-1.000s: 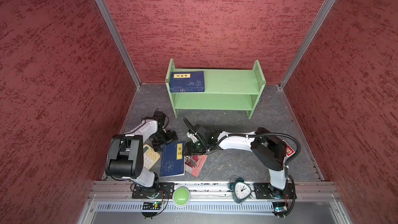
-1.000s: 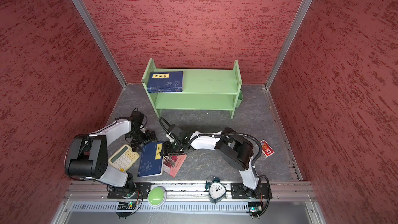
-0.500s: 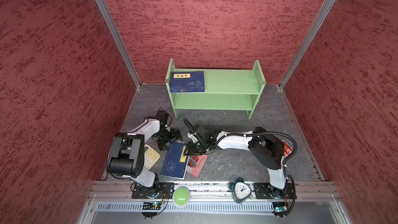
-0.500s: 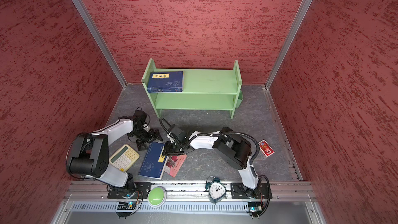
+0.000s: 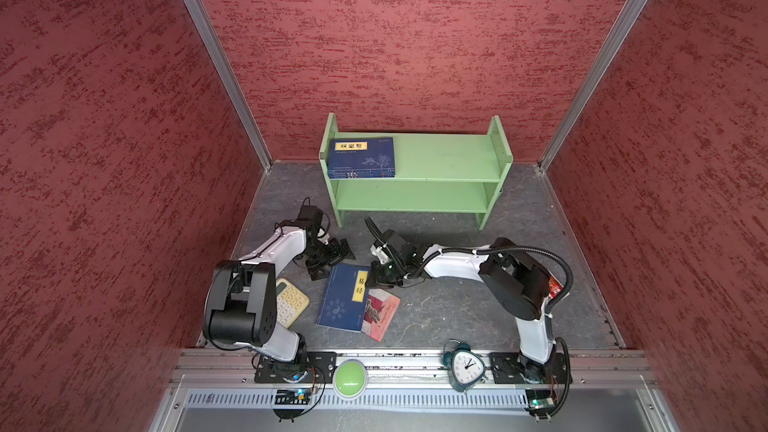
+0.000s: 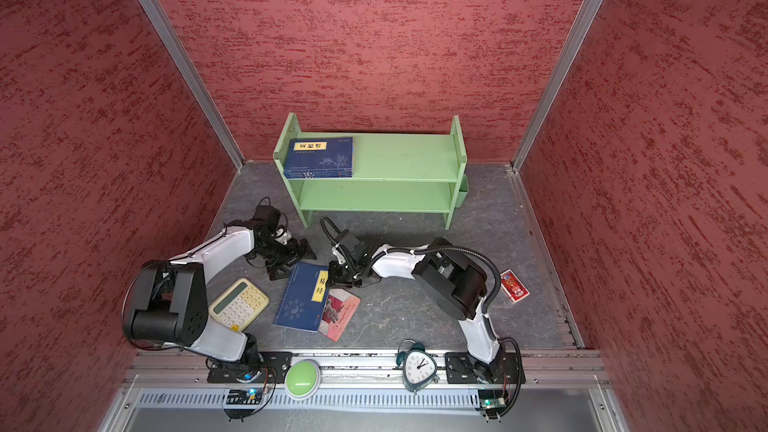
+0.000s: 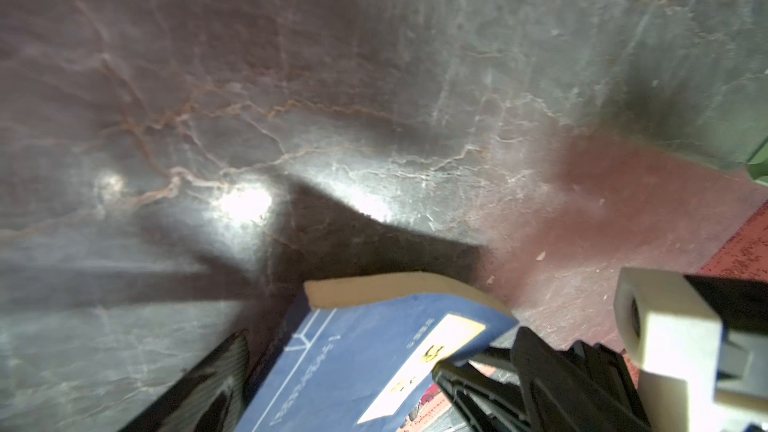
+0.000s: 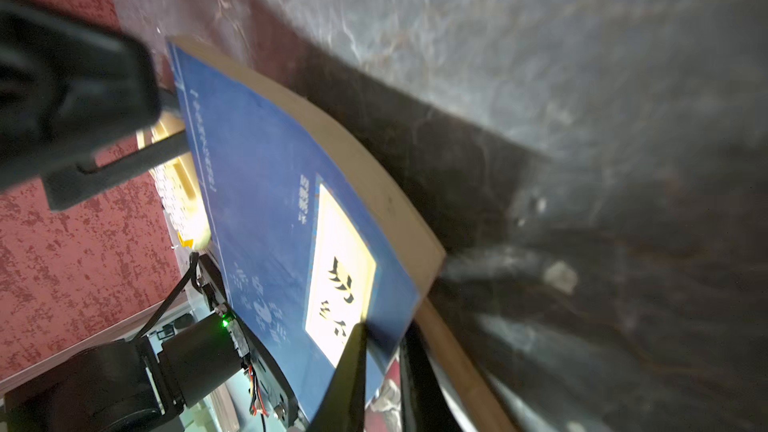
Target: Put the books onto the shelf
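I am pinching only the edge of the bowed navy book with my right gripper, so next I open it and take the book's edge deeper (image 8: pixel 401 304) by the yellow label before lifting.
A navy-blue book (image 5: pixel 343 305) (image 6: pixel 301 305) with a yellow label lies on the floor, half covering the red-pink book (image 5: pixel 384 313) (image 6: pixel 343 313). My right gripper (image 5: pixel 374 276) (image 8: pixel 384 338) is shut on the navy book's far right corner, one finger on the cover and one beneath. That edge (image 8: pixel 374 184) curves up off the floor. My left gripper (image 5: pixel 328 257) stands open at the book's far left corner, one fingertip (image 7: pixel 216 371) beside the spine. Another navy book (image 5: pixel 361 157) (image 6: pixel 320 157) lies flat on the top tier of the green shelf (image 5: pixel 440 157) (image 6: pixel 403 157).
A cream calculator (image 5: pixel 291 303) lies left of the books, under the left arm. A clock (image 5: pixel 465 367) and a green button (image 5: pixel 350 376) sit on the front rail. A small red packet (image 6: pixel 514 286) lies at the right. Red walls enclose the floor.
The right jaws have closed onto the navy book's corner. The book has slid and turned a little to the right. The left gripper stayed open and drew slightly away towards the shelf.
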Controlling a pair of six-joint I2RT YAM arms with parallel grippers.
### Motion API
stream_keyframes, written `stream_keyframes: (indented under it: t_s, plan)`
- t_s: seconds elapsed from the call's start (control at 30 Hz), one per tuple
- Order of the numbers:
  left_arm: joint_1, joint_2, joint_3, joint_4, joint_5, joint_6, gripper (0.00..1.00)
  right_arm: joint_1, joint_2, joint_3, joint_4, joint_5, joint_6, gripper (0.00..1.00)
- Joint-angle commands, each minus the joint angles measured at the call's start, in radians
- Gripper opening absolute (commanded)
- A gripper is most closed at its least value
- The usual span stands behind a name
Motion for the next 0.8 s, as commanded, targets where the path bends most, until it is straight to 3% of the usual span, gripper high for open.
stream_keyframes:
  t_s: [0.0, 0.23, 0.4, 0.77]
  plan:
    - [0.006, -0.043, -0.002, -0.027, 0.04, 0.024, 0.99, -0.024, 0.004, 0.026, 0.034, 0.043, -0.034, 0.18]
    - [0.012, -0.04, -0.038, -0.019, 0.037, 0.025, 0.98, -0.041, -0.011, 0.021, 0.059, 0.028, -0.03, 0.31]
    - [0.027, -0.036, -0.044, -0.046, -0.041, 0.035, 0.97, -0.044, -0.044, -0.018, 0.099, 0.028, -0.004, 0.4]
    - [0.015, -0.006, -0.081, -0.001, -0.036, 0.065, 0.95, -0.061, -0.002, -0.052, 0.17, -0.045, 0.039, 0.43]
